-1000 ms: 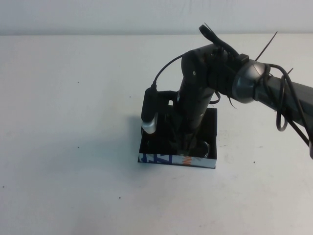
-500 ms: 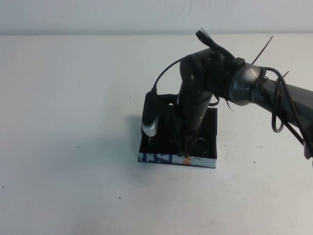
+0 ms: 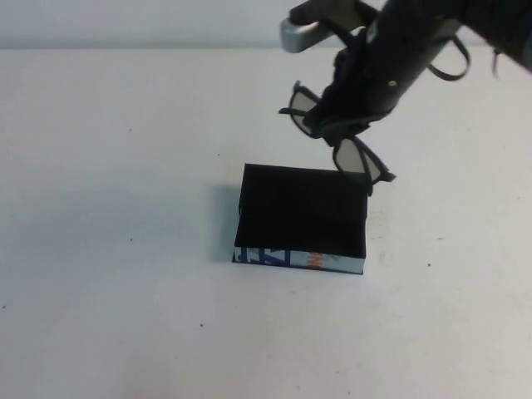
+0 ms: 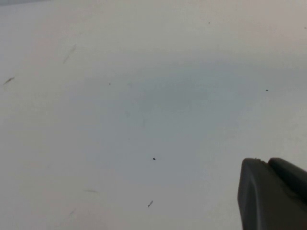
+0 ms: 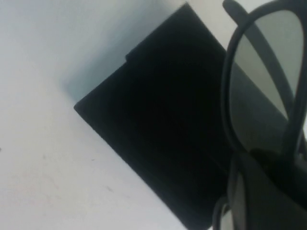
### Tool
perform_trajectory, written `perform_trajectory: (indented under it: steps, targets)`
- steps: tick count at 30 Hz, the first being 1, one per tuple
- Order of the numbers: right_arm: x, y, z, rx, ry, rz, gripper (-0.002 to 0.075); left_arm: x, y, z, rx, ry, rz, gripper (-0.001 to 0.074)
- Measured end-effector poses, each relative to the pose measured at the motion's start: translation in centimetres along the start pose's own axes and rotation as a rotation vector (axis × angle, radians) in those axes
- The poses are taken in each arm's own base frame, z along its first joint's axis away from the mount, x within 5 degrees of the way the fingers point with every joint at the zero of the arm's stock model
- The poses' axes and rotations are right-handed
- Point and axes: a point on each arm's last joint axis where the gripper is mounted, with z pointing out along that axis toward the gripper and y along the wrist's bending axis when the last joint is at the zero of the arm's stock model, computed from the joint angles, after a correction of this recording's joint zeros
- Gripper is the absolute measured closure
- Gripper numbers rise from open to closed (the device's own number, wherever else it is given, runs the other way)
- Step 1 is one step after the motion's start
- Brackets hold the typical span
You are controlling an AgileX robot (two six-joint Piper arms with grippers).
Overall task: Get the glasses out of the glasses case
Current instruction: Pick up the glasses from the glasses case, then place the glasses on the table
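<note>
Next, my right gripper lets go of the dark glasses on the white table [image 3: 435, 262], next to the orange-print end of the glasses case.
The glasses case [image 3: 301, 212] is a black box on the white table, its white panel with blue and orange print [image 3: 291, 259] facing me. My right gripper [image 3: 334, 125] is shut on the dark glasses [image 3: 353, 158] and holds them tilted in the air, above and behind the case's far right corner. In the right wrist view a lens [image 5: 259, 86] hangs over the case [image 5: 158, 124]. My left gripper [image 4: 266, 164] is out of the high view; in the left wrist view it sits over bare table, fingertips together.
The white table [image 3: 125, 208] stretches to the left and front of the case, with only small dark specks on it. The pale back wall [image 3: 141, 21] runs behind the table. The right arm and its cables [image 3: 432, 41] fill the upper right.
My right gripper has risen out of the case and moved back and up, taking the glasses with it. The case now lies uncovered on the table.
</note>
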Motion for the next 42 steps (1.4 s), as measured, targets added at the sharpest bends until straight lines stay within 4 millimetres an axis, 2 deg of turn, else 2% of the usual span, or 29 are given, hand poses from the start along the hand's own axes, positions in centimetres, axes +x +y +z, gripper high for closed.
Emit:
perform_trajectory:
  steps: [3, 6, 9, 11, 13, 17, 26, 33, 36, 38, 41, 42]
  targets:
    - [2.9, -2.3, -1.0, -0.044, 0.042, 0.22, 0.0684, 0.0, 0.0, 0.0, 0.0, 0.0, 0.0, 0.074]
    - [7.3, -4.1, 0.0, -0.101, 0.148, 0.392, 0.0684, 0.0, 0.0, 0.0, 0.0, 0.0, 0.0, 0.074]
    - [11.5, -5.1, 1.3, -0.098, 0.238, 0.537, 0.0684, 0.0, 0.0, 0.0, 0.0, 0.0, 0.0, 0.074]
    - [13.8, -5.5, 2.1, -0.061, 0.253, 0.617, 0.0684, 0.0, 0.0, 0.0, 0.0, 0.0, 0.0, 0.074]
    - [15.2, -5.8, 2.6, -0.015, 0.239, 0.667, 0.0684, 0.0, 0.0, 0.0, 0.0, 0.0, 0.0, 0.074]
    - [16.1, -6.1, 3.9, 0.031, 0.187, 0.695, 0.0684, 0.0, 0.0, 0.0, 0.0, 0.0, 0.0, 0.074]
    - [16.2, -7.3, 7.6, 0.059, 0.148, 0.726, 0.0657, 0.0, 0.0, 0.0, 0.0, 0.0, 0.0, 0.074]
    - [16.1, -7.6, 8.5, 0.062, 0.122, 0.742, 0.0522, 0.0, 0.0, 0.0, 0.0, 0.0, 0.0, 0.074]
    - [16.0, -7.6, 8.1, 0.062, 0.113, 0.74, 0.0474, 0.0, 0.0, 0.0, 0.0, 0.0, 0.0, 0.074]
    - [15.7, -7.3, 7.0, 0.062, 0.093, 0.734, 0.046, 0.0, 0.0, 0.0, 0.0, 0.0, 0.0, 0.074]
    - [15.1, -6.8, 3.8, 0.071, 0.023, 0.706, 0.0457, 0.0, 0.0, 0.0, 0.0, 0.0, 0.0, 0.074]
    - [14.9, -6.5, 2.2, 0.083, -0.017, 0.686, 0.0459, 0.0, 0.0, 0.0, 0.0, 0.0, 0.0, 0.074]
